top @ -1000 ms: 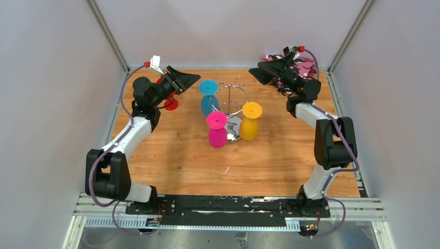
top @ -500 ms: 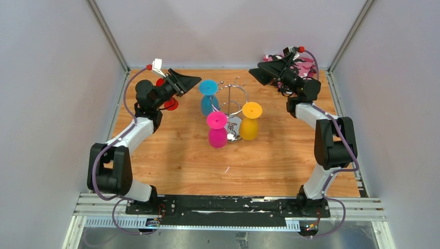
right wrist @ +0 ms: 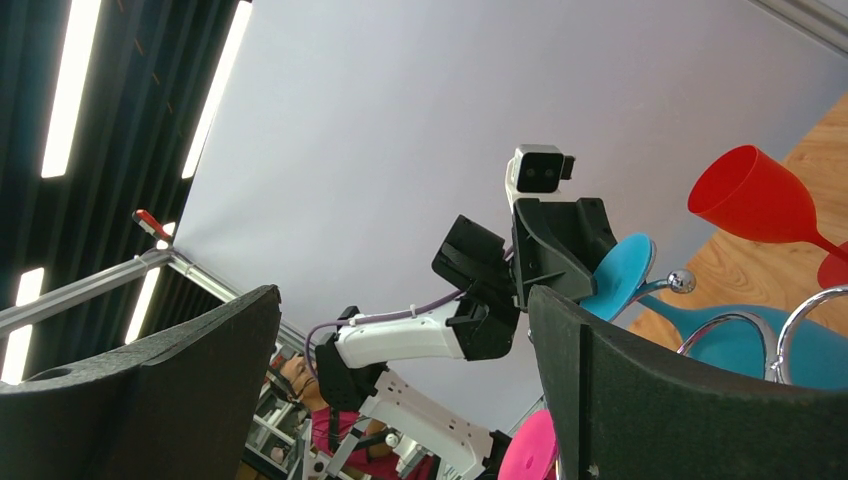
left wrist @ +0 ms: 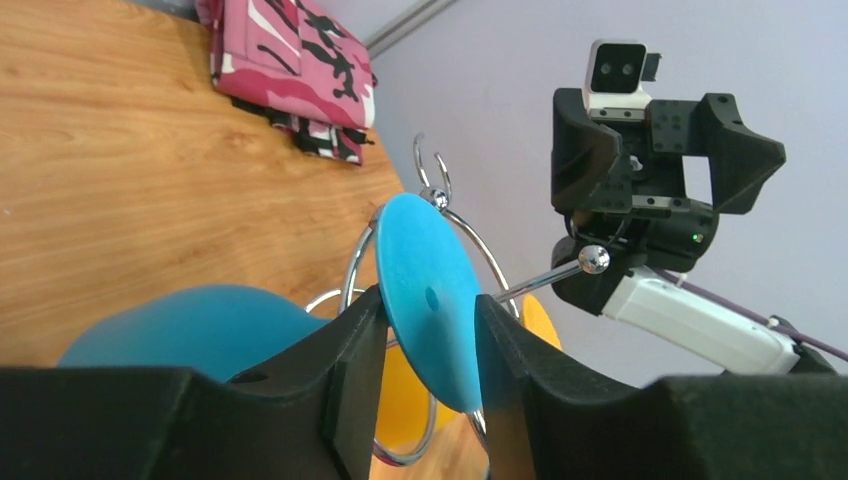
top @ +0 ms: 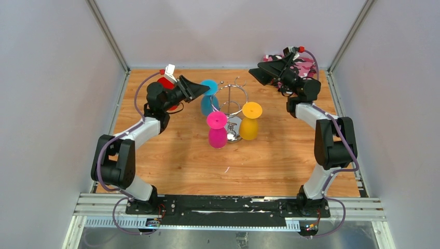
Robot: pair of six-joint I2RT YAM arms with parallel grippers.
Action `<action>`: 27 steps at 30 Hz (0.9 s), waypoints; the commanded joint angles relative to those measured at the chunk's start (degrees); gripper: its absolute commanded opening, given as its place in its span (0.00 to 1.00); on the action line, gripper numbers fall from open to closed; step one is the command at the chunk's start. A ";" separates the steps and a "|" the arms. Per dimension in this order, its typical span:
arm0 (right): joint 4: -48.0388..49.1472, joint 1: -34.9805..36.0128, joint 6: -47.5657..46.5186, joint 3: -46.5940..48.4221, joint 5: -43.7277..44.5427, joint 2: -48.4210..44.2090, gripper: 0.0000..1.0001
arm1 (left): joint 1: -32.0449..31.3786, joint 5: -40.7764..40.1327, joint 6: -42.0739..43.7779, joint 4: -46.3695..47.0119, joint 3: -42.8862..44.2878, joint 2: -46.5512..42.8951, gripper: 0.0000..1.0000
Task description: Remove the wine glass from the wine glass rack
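My left gripper should back off a little, line its open fingers up with the blue glass's foot, which now slants between them, and pinch its near edge [left wrist: 402, 338].
The chrome wine glass rack [top: 232, 97] stands mid-table with three plastic glasses hanging upside down: a blue glass [top: 208, 104], a magenta glass [top: 217, 136] and a yellow glass [top: 249, 128]. My left gripper [top: 201, 90] is closing, with its fingers on either side of the blue glass's round foot [left wrist: 425, 270]. The left finger [left wrist: 350, 350] touches the disc and the right finger stands just off it. The blue bowl [left wrist: 190, 325] shows below. My right gripper [top: 261, 72] is open and empty, raised at the back right, apart from the rack.
A red glass [top: 166, 83] sits behind my left wrist and also shows in the right wrist view [right wrist: 745, 195]. A pink camouflage cloth [top: 305, 65] lies in the back right corner. Grey walls close in the table on three sides.
My left arm has come down and slightly right toward the rack, bringing its closing fingers around the blue glass's foot. The right arm has not moved.
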 commanded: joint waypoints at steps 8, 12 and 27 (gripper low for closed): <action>3.97 -0.78 -0.73 -0.48 0.05 0.13 0.99 | -0.60 1.18 1.10 -0.48 1.20 -0.39 0.24; 3.95 -0.83 -0.57 -0.65 0.13 0.34 0.99 | -0.60 1.59 0.86 -1.46 2.48 0.03 0.24; 3.97 -0.82 -0.73 -1.08 0.13 0.45 0.99 | 0.03 2.67 5.21 -14.11 9.41 -0.82 0.52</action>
